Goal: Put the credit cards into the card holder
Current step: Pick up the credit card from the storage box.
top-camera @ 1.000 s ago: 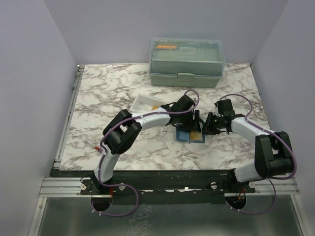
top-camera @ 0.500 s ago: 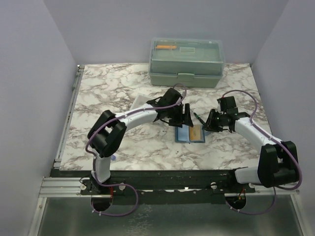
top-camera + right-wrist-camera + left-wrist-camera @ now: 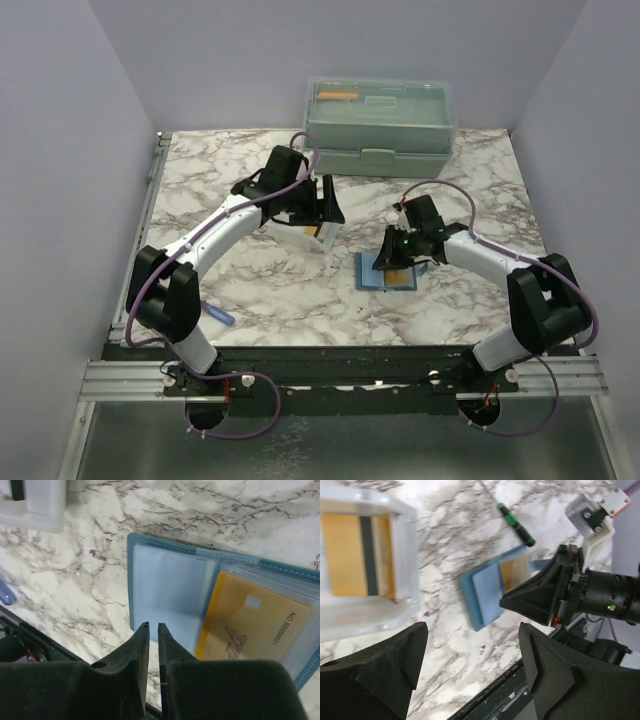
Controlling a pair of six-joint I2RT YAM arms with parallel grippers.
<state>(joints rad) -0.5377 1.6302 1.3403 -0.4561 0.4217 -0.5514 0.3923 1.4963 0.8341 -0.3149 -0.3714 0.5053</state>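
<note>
I need to move on next to close my left gripper on the near edge (image 3: 314,235) (image 3: 356,594) of the yellow-orange card that has the dark stripe, in the white tray.
The card holder (image 3: 378,276) lies open on the marble, blue with clear sleeves (image 3: 167,587). A yellow-orange credit card (image 3: 245,625) sits in its right sleeve, also seen in the left wrist view (image 3: 516,570). Another yellow-orange card with a dark stripe (image 3: 355,555) lies in the white tray (image 3: 405,545). My left gripper (image 3: 472,650) is open and empty, well above the tray's near end (image 3: 303,230). My right gripper (image 3: 152,627) is shut, its tips at the near edge of the holder's left page; it also shows in the top view (image 3: 392,252).
A green-black screwdriver (image 3: 516,525) lies just behind the holder. A large pale green lidded box (image 3: 380,125) stands at the back. A small blue object (image 3: 222,315) lies near the left front edge. The black table edge runs close below the holder.
My left arm has swung back and left, from the holder to the white tray. My right gripper has moved left and slightly up, over the holder.
</note>
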